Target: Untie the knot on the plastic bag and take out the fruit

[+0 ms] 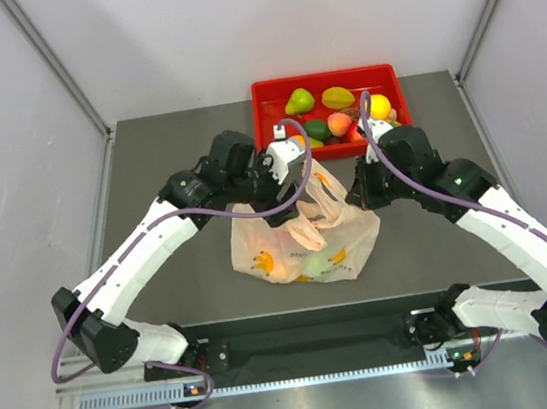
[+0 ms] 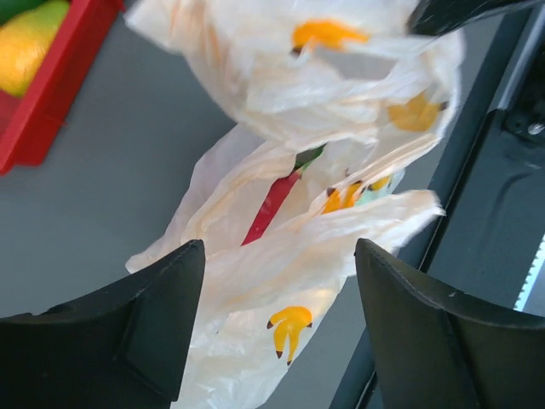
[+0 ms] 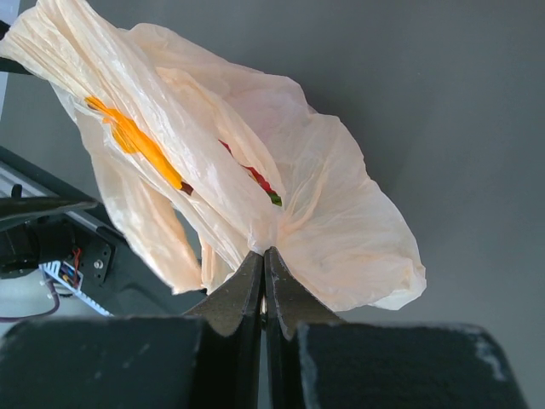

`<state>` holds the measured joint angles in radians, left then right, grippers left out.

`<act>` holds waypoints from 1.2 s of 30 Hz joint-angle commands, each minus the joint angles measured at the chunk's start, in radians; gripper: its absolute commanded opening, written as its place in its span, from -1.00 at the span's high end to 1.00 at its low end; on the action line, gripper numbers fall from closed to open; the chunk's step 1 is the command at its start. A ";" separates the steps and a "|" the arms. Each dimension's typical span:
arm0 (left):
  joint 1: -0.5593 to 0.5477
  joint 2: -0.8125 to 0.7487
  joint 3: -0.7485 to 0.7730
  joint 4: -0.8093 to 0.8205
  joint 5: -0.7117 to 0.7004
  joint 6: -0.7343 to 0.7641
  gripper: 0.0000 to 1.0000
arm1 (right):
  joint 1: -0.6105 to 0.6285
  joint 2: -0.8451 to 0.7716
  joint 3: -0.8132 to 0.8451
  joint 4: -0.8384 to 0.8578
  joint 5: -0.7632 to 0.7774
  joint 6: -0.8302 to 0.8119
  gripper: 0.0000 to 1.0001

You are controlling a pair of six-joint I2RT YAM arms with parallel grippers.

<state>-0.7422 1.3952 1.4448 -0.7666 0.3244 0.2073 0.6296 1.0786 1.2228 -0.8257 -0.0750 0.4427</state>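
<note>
The plastic bag's opening is just a narrow gap over the red fruit. My left gripper should first take the bag's far edge (image 2: 223, 181) and spread it.
The plastic bag (image 1: 303, 239), pale peach with yellow banana prints, lies crumpled at the table's middle. My right gripper (image 1: 361, 193) is at its right upper edge, shut on a bunched fold of the plastic bag (image 3: 281, 187) in the right wrist view (image 3: 265, 252). My left gripper (image 1: 286, 185) hovers over the bag's upper left, jaws wide open and empty (image 2: 279, 256), with the plastic bag (image 2: 298, 256) below them. A red fruit (image 2: 271, 207) and a green one (image 2: 308, 157) show through the bag's folds. I cannot make out the knot.
A red tray (image 1: 268, 86) at the table's back holds several toy fruits, among them a green-yellow one (image 1: 299, 100), a yellow one (image 1: 337, 96) and an orange one (image 1: 379, 106). Its corner shows in the left wrist view (image 2: 51, 94). A black rail (image 1: 322, 339) runs along the near edge.
</note>
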 commanded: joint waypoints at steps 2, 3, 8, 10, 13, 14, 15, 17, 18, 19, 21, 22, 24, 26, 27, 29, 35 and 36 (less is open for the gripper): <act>-0.003 -0.030 0.078 0.012 0.093 -0.008 -0.56 | -0.016 -0.008 0.004 0.043 -0.009 0.007 1.00; -0.003 -0.013 0.083 -0.017 0.120 -0.002 -0.56 | -0.018 -0.006 0.004 0.043 -0.009 0.007 1.00; -0.002 0.030 0.075 -0.071 0.226 0.018 -0.55 | -0.019 -0.005 0.007 0.042 -0.014 0.002 1.00; -0.003 0.053 0.062 -0.092 0.228 0.030 -0.54 | -0.019 -0.002 0.007 0.042 -0.014 0.002 1.00; -0.006 0.064 0.020 -0.082 0.190 0.061 -0.50 | -0.021 0.000 0.009 0.043 -0.016 0.001 1.00; -0.006 0.059 0.006 -0.051 0.183 0.064 -0.50 | -0.021 0.000 0.009 0.043 -0.017 0.002 1.00; -0.006 0.050 -0.009 -0.030 0.173 0.064 -0.50 | -0.022 0.001 0.009 0.045 -0.017 0.001 1.00; -0.009 0.044 -0.041 -0.004 0.159 0.075 -0.46 | -0.022 0.001 0.010 0.043 -0.017 0.001 1.00; -0.009 0.050 -0.046 -0.002 0.156 0.078 -0.44 | -0.021 0.003 0.011 0.043 -0.017 0.001 1.00; -0.009 0.053 -0.055 -0.002 0.150 0.081 -0.39 | -0.022 0.003 0.012 0.045 -0.017 0.001 1.00; -0.014 0.057 -0.067 0.000 0.121 0.092 -0.27 | -0.024 0.004 0.012 0.045 -0.017 0.001 1.00; -0.016 0.057 -0.079 0.004 0.107 0.090 -0.16 | -0.025 0.007 0.015 0.045 -0.017 0.001 1.00; -0.019 0.053 -0.086 0.018 0.050 0.086 0.31 | -0.027 0.010 0.017 0.048 -0.017 0.002 1.00; -0.017 0.050 -0.089 0.018 0.012 0.084 1.00 | -0.027 0.014 0.017 0.049 -0.017 -0.001 1.00; -0.017 0.042 -0.089 0.026 -0.052 0.077 1.00 | -0.028 0.015 0.017 0.053 -0.017 -0.001 1.00; -0.017 0.034 -0.095 0.033 -0.093 0.079 1.00 | -0.028 0.018 0.014 0.056 -0.019 -0.001 1.00; -0.017 0.025 -0.112 0.033 -0.292 0.017 1.00 | -0.031 0.020 0.012 0.057 -0.020 -0.002 1.00; -0.017 0.021 -0.118 0.030 -0.315 0.008 1.00 | -0.033 0.020 0.011 0.059 -0.020 -0.004 1.00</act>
<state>-0.7563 1.4555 1.3430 -0.7670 0.1394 0.2550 0.6167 1.0962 1.2228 -0.8082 -0.0887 0.4419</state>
